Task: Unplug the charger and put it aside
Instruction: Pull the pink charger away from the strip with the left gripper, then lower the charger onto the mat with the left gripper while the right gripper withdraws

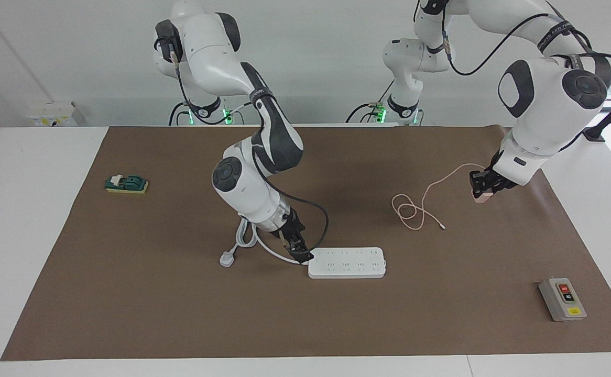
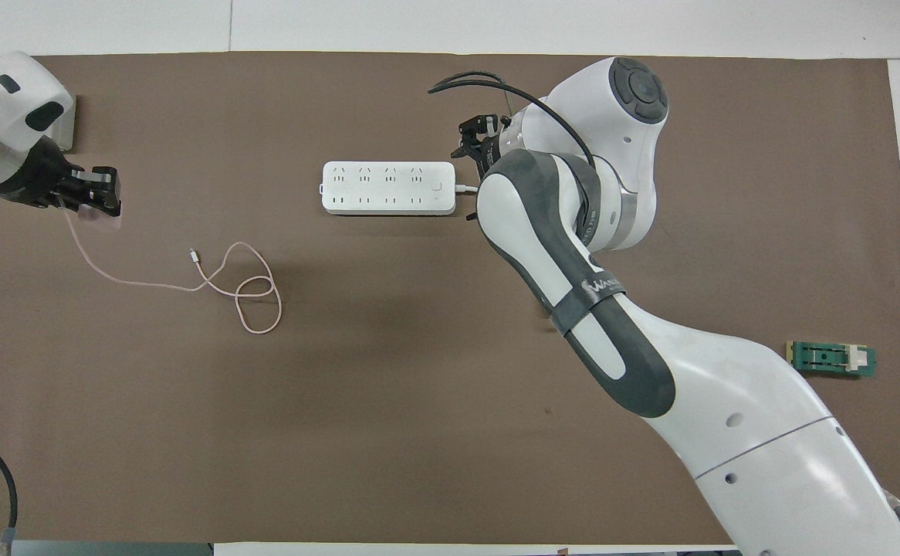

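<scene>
My left gripper sets the charger next on the mat (image 2: 160,306) by its pink cable's loose end.
The pale-pink charger (image 1: 480,194) hangs above the mat toward the left arm's end of the table, and my left gripper (image 1: 482,187) is shut on it. Its thin pink cable (image 1: 438,181) trails down to a loop (image 1: 408,210) lying on the mat. Seen from overhead, the left gripper (image 2: 99,198) holds the charger (image 2: 95,215) with the cable (image 2: 149,283) running off toward the table's middle. The white power strip (image 1: 347,263) (image 2: 388,188) lies flat with nothing plugged in. My right gripper (image 1: 301,254) (image 2: 475,144) is low at the strip's end where the cord leaves.
A white three-pin plug (image 1: 226,259) and its thick cord (image 1: 246,236) lie by the right arm's wrist. A green block (image 1: 126,184) (image 2: 830,359) sits toward the right arm's end. A grey switch box (image 1: 562,299) stands at the mat's corner toward the left arm's end.
</scene>
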